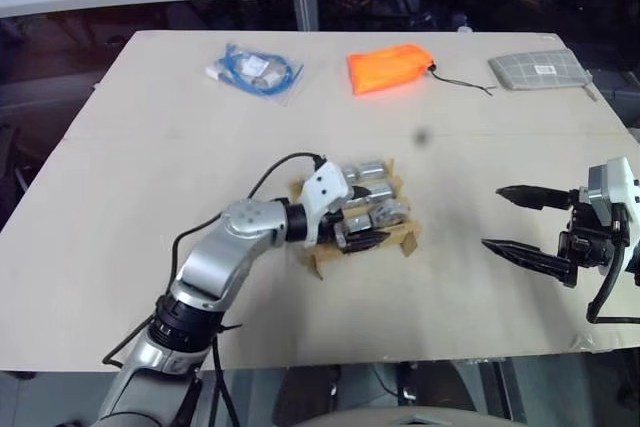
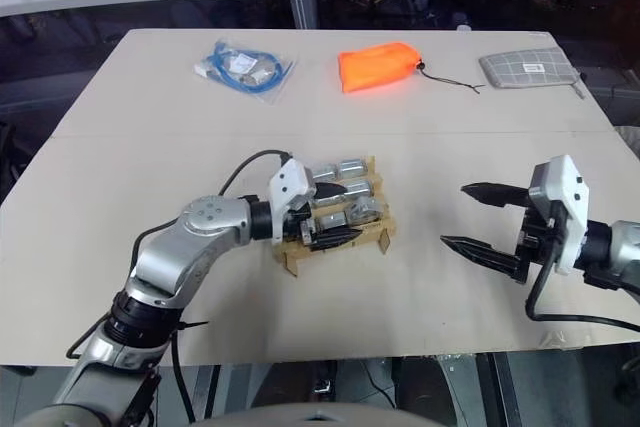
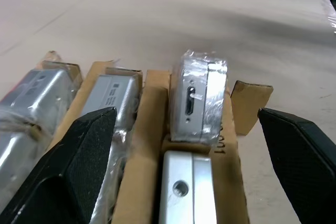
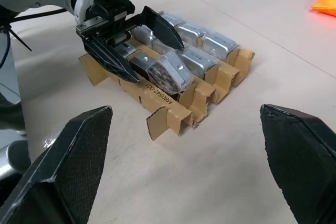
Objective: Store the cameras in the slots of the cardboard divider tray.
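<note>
The plastic-wrapped camera sits crooked, high in the near row; left gripper should grip its sides (image 3: 213,100), straighten and seat it in its slot.
The cardboard divider tray (image 1: 410,238) stands at the table's middle, and several silver-grey cameras (image 1: 371,169) lie in its slots. My left gripper (image 1: 362,217) hovers open over the near row, one finger on each side of it. In the left wrist view a plastic-wrapped camera (image 3: 199,98) stands upright in a slot between the fingers, another camera (image 3: 186,192) lies just before it, and neither is gripped. My right gripper (image 1: 495,217) is open and empty to the right, well apart from the tray (image 4: 168,119).
Along the far edge lie a plastic bag with a blue cable (image 1: 255,70), an orange drawstring bag (image 1: 388,68) and a grey checked pouch (image 1: 540,69). Bare tabletop surrounds the tray; the table's near edge runs just under both arms.
</note>
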Robot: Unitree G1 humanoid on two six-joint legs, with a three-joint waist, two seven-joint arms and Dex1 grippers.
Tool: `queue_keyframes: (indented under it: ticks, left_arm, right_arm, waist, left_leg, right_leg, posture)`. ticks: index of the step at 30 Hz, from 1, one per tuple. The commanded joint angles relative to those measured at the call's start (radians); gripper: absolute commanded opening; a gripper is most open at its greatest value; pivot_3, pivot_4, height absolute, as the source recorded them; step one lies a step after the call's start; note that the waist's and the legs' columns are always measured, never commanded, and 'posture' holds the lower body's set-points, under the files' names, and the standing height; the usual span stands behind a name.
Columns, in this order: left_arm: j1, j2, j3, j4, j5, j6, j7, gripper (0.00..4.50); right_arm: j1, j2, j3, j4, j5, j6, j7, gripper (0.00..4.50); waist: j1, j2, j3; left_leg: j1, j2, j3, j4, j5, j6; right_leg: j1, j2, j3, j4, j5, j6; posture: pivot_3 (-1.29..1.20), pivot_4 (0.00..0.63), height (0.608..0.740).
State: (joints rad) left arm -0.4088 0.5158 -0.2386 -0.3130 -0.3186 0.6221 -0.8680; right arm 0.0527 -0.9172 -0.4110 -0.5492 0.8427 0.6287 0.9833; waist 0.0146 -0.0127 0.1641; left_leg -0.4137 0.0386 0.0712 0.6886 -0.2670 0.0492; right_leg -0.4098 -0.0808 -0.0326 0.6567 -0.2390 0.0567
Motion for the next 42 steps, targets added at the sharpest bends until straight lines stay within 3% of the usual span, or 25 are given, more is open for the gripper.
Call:
queue_keyframes:
  ticks: [1,2,3,4,6,8,11,18,25,31,42]
  left_arm:
    - [-0.008,-0.004,-0.009,-0.035,-0.011,0.010,0.001,4.47]
    - [-0.007,-0.005,-0.011,-0.036,-0.010,0.009,0.001,4.47]
    - [-0.007,-0.003,-0.015,-0.037,-0.008,0.007,-0.003,3.94]
    - [-0.007,-0.001,-0.018,-0.038,-0.006,0.007,-0.005,3.77]
    - [-0.009,0.003,-0.021,-0.037,-0.002,0.004,-0.009,2.98]
    - [-0.012,0.015,-0.026,-0.035,0.006,-0.003,-0.018,1.84]
    - [-0.019,0.027,-0.026,-0.031,0.008,0.000,-0.024,0.71]
    - [-0.141,0.109,-0.044,0.003,0.004,0.050,-0.123,0.69]
    - [-0.356,0.205,-0.172,0.112,0.099,0.064,-0.261,0.69]
    - [-0.436,0.217,-0.234,0.131,0.129,0.069,-0.349,0.69]
    - [-0.453,0.196,-0.290,0.112,0.162,0.076,-0.406,0.69]
  right_arm:
    - [0.000,0.004,-0.022,-0.021,0.003,-0.017,-0.004,4.50]
    - [0.003,0.004,-0.024,-0.022,0.003,-0.017,-0.004,4.50]
    - [0.004,0.005,-0.025,-0.022,0.003,-0.018,-0.005,4.50]
    - [0.005,0.005,-0.026,-0.023,0.003,-0.018,-0.005,4.50]
    - [0.004,0.005,-0.025,-0.022,0.003,-0.019,-0.007,4.50]
    - [0.002,0.006,-0.022,-0.019,0.002,-0.020,-0.009,4.50]
    - [0.000,0.008,-0.019,-0.018,0.001,-0.022,-0.011,4.50]
    - [-0.008,0.017,-0.008,-0.013,-0.008,-0.029,-0.014,4.50]
    - [-0.003,0.033,-0.003,-0.018,-0.018,-0.040,-0.023,4.50]
    - [0.013,0.046,-0.007,-0.027,-0.023,-0.048,-0.034,4.50]
    - [0.025,0.062,-0.011,-0.035,-0.033,-0.058,-0.045,4.50]
  waist:
    - [0.000,0.000,0.000]
    - [0.000,0.000,0.000]
    - [0.000,0.000,0.000]
    - [0.001,0.000,0.000]
    - [0.000,0.000,0.000]
    - [0.000,0.000,0.000]
    - [0.000,0.000,0.000]
    - [0.000,-0.001,0.001]
    - [-0.001,-0.001,0.001]
    - [-0.001,-0.001,0.001]
    - [-0.001,-0.001,0.001]
  left_leg:
    - [0.000,0.000,0.000,0.000,0.000,0.000]
    - [0.000,0.000,0.000,0.000,0.000,0.000]
    - [0.000,0.000,0.000,0.000,0.000,0.000]
    - [0.000,0.000,0.000,0.000,0.000,0.000]
    - [0.000,0.000,0.000,0.000,0.000,0.000]
    - [0.000,0.000,0.000,0.000,0.000,0.000]
    - [0.000,0.000,0.000,0.000,0.000,0.000]
    - [0.000,0.000,0.000,0.000,0.000,0.000]
    - [-0.001,0.000,0.000,0.000,0.000,0.000]
    - [-0.001,0.000,0.000,-0.001,0.000,0.000]
    - [-0.001,0.000,0.001,0.000,0.000,0.000]
  right_leg:
    - [0.000,0.000,0.000,0.000,0.000,0.000]
    - [0.000,0.000,0.000,0.000,0.000,0.000]
    - [0.000,0.000,0.000,0.000,0.000,0.000]
    - [0.000,0.000,0.000,0.000,0.000,0.000]
    - [0.000,0.000,0.000,0.000,0.000,0.000]
    - [0.000,0.000,0.000,0.000,0.000,0.000]
    - [0.000,0.000,0.000,0.000,0.000,0.000]
    - [0.000,0.000,0.000,0.000,0.000,0.000]
    - [-0.001,0.000,0.000,-0.001,0.000,0.000]
    - [-0.001,0.001,0.000,-0.001,0.000,0.000]
    - [-0.001,0.001,0.001,-0.001,0.000,0.000]
  posture:
    - [0.00,0.150,0.740]
    - [0.00,0.150,0.740]
    - [0.00,0.150,0.740]
    - [0.00,0.150,0.740]
    - [0.00,0.150,0.740]
    - [0.00,0.150,0.740]
    - [0.00,0.150,0.740]
    - [0.00,0.150,0.740]
    - [0.00,0.150,0.740]
    - [0.00,0.150,0.740]
    - [0.00,0.150,0.740]
